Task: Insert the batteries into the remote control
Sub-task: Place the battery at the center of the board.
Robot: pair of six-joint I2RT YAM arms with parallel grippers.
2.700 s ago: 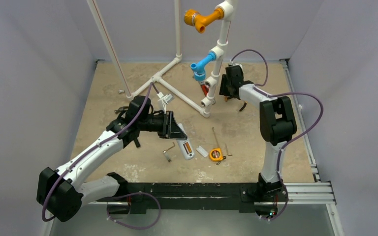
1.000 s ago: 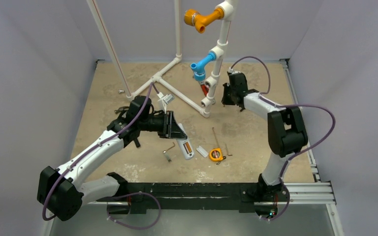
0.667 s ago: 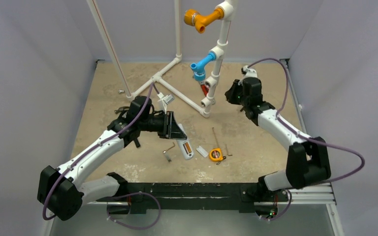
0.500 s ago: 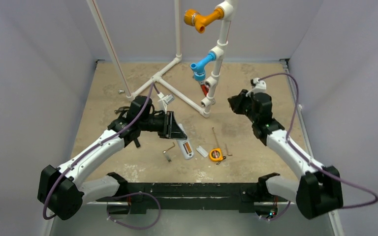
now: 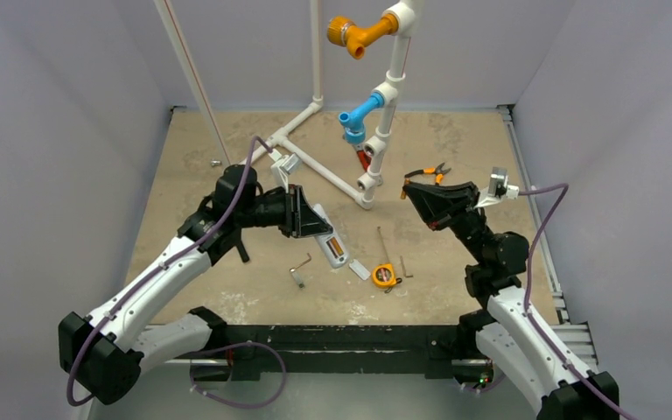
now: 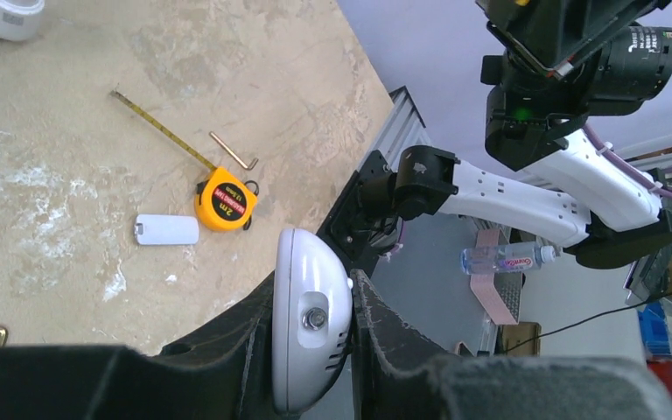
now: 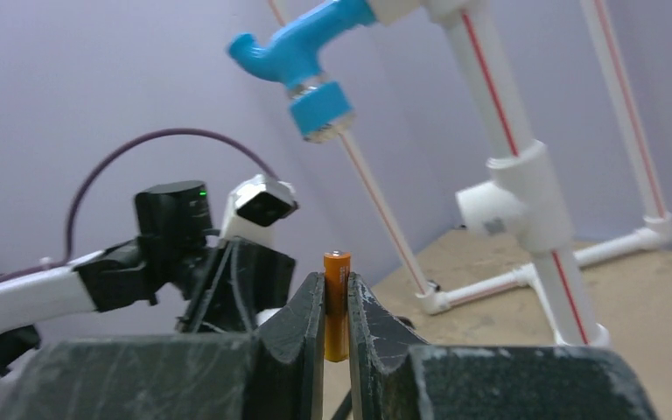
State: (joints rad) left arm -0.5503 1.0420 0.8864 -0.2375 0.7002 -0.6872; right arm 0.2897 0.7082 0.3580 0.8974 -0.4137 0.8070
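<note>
Next, my right gripper releases its orange battery on the table (image 5: 416, 236) between the orange-handled pliers and the yellow tape measure.
My left gripper (image 5: 308, 219) is shut on the remote control (image 5: 332, 246), a slim white handset held slanted over the table's middle. An orange battery (image 5: 336, 250) lies in its open back. In the left wrist view the remote's rounded white end (image 6: 312, 328) sits clamped between my fingers (image 6: 385, 332). My right gripper (image 5: 418, 198) is to the right of the remote and apart from it. It is shut on a second orange battery (image 7: 336, 302), which stands upright between the fingertips. That battery shows as a small orange bit at the gripper's tip in the top view.
A yellow tape measure (image 5: 385, 276) with its tape pulled out, a small white flat plate (image 5: 359, 270) and two hex keys (image 5: 300, 267) lie near the front. Orange-handled pliers (image 5: 426, 173) lie at the back right. A white pipe stand (image 5: 376, 131) with blue and orange valves rises at the back.
My right arm has swung from the pipe stand at the back out to the right and lower, uncovering the pliers. My left gripper has shifted the remote slightly back and right.
</note>
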